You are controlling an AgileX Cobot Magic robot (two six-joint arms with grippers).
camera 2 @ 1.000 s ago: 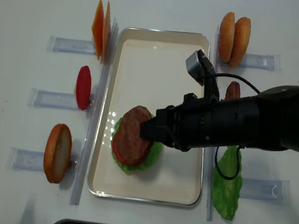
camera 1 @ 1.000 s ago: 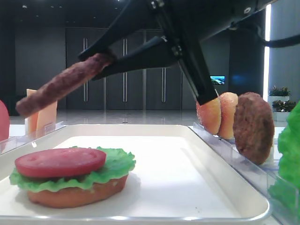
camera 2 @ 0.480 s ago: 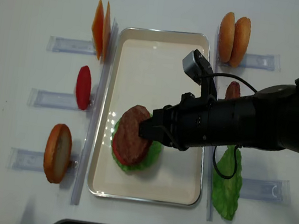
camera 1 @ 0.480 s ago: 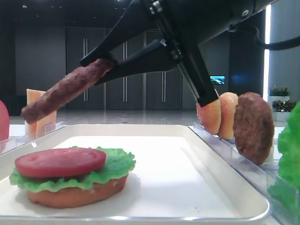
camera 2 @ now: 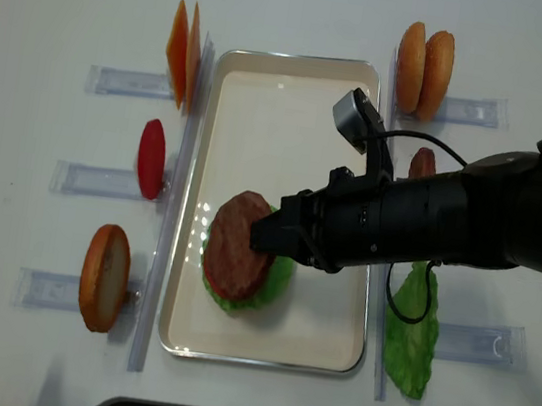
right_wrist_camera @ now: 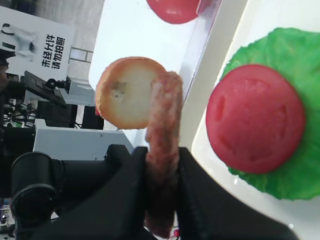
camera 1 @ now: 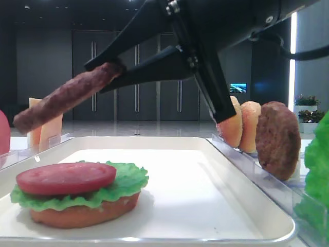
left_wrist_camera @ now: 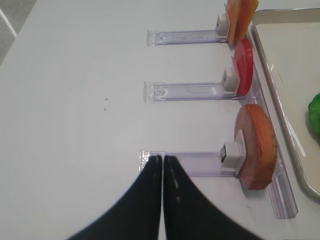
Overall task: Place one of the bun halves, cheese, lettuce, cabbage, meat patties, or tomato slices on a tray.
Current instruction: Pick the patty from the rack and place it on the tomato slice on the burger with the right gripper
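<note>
The robot's right gripper will release the meat patty, which hangs tilted above the stack now, on the red tomato slice (camera 2: pixel 246 251) (right_wrist_camera: pixel 256 119) that sits on top of the green lettuce.
My right gripper (camera 2: pixel 264 237) is shut on a dark brown meat patty (camera 2: pixel 235 243), which it pinches by the edge. The patty (camera 1: pixel 67 100) hangs tilted in the air above the stack on the cream tray (camera 2: pixel 296 96). That stack is a bun half (camera 1: pixel 82 213), green lettuce (camera 1: pixel 128 180) and a red tomato slice (camera 1: pixel 66 177) on top. In the right wrist view the patty (right_wrist_camera: pixel 162 130) sits edge-on between the black fingers, left of the tomato slice (right_wrist_camera: pixel 255 120). My left gripper (left_wrist_camera: pixel 163 159) is shut on nothing, high above the table, away from the holders.
Clear holders flank the tray. On the left stand cheese slices (camera 2: pixel 181 52), a tomato slice (camera 2: pixel 151 158) and a bun half (camera 2: pixel 104 276). On the right are two bun halves (camera 2: pixel 425 56), a second patty (camera 1: pixel 277 139) and a lettuce leaf (camera 2: pixel 409 334).
The right gripper has carried the patty slightly left, so it now hangs more squarely over the stack. The left gripper's earlier position is not shown.
</note>
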